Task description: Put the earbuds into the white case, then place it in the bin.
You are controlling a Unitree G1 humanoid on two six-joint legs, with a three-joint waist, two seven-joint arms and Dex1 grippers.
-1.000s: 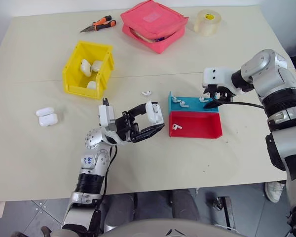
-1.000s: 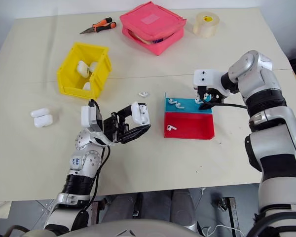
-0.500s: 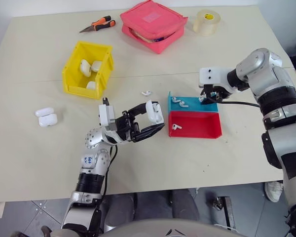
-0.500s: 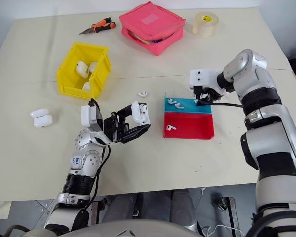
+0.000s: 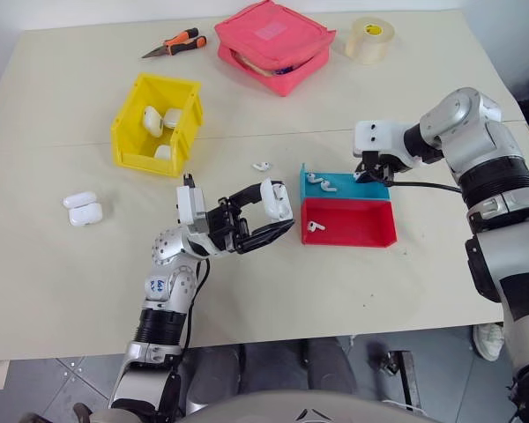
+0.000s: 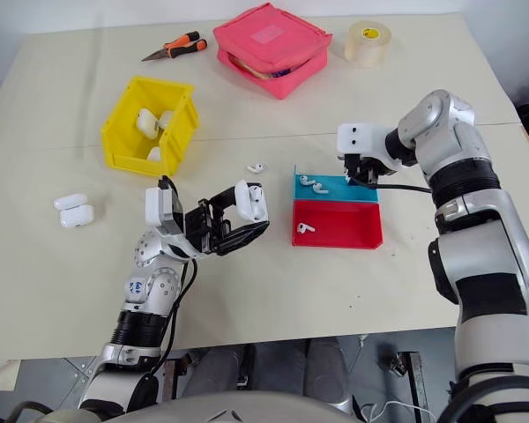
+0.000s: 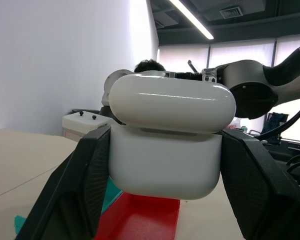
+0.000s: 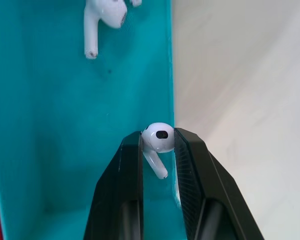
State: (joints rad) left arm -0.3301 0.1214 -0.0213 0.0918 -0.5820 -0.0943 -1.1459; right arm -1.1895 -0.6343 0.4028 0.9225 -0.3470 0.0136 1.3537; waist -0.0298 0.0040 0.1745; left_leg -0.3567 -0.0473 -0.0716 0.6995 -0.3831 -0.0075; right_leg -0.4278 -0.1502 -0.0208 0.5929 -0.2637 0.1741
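My right gripper will let go of the earbud in the open white case (image 5: 277,201) between the black fingers of my left gripper.
My left gripper (image 5: 271,213) is shut on the white case (image 5: 274,201), holding it above the table with its hinged lid raised; the left wrist view shows the case (image 7: 165,162) clamped between both black fingers (image 7: 77,192). My right gripper (image 5: 368,174) reaches down into the right end of the blue tray (image 5: 344,189). There it is shut on one earbud (image 8: 157,138), pinched by its head with the stem hanging down. More earbuds lie in the blue tray (image 5: 322,183), in the red tray (image 5: 314,226) and loose on the table (image 5: 262,165). The yellow bin (image 5: 127,132) stands at the left.
The bin holds several white cases (image 5: 154,121). One more case lies open at the table's left. A pink pouch (image 5: 275,44), a tape roll (image 5: 370,38) and orange-handled pliers (image 5: 178,41) sit along the far side. The red tray (image 5: 361,225) adjoins the blue one.
My right gripper's fingers have closed on the earbud at the blue tray's right end. The left gripper and the case have stayed still.
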